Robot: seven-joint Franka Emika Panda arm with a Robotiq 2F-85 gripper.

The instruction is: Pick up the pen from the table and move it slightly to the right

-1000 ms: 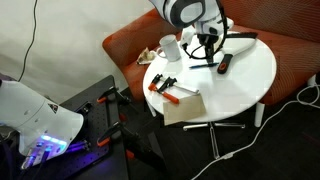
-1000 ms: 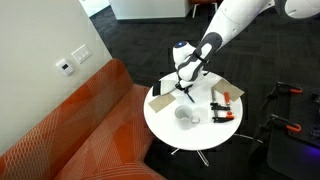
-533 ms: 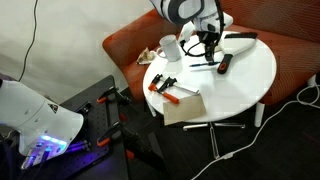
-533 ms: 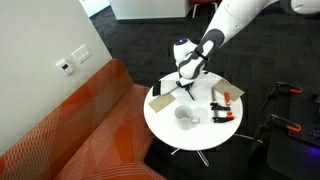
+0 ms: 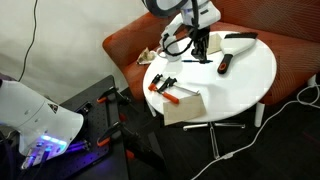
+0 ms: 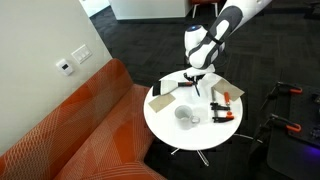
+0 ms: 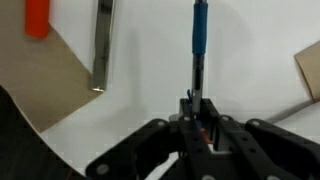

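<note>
The pen, now held beside the white cup, will be let go by my gripper on the bare white tabletop (image 5: 232, 91) between the black brush handle and the near edge of the table.
The pen (image 7: 198, 38) is a thin dark blue stick. In the wrist view it runs straight out from between my fingers over the white table (image 7: 250, 60). My gripper (image 7: 196, 118) is shut on the pen's near end. In both exterior views the gripper (image 5: 199, 52) (image 6: 197, 84) hangs a little way above the round table (image 5: 245, 75) (image 6: 180, 135), and in the first it looks next to the white cup (image 5: 170, 47). I cannot tell whether the pen's far end touches the tabletop.
Orange-handled tools (image 5: 165, 87) (image 6: 222, 106) and a brown paper sheet (image 5: 183, 107) lie on the table. A brush with an orange-and-black handle lies near the gripper. A metal strip (image 7: 102, 45) lies beside the pen. An orange sofa (image 6: 70, 130) curves round the table.
The arm has moved a little sideways with the pen in the gripper, and the wrist has risen a little. The cup and the tools have not moved.
</note>
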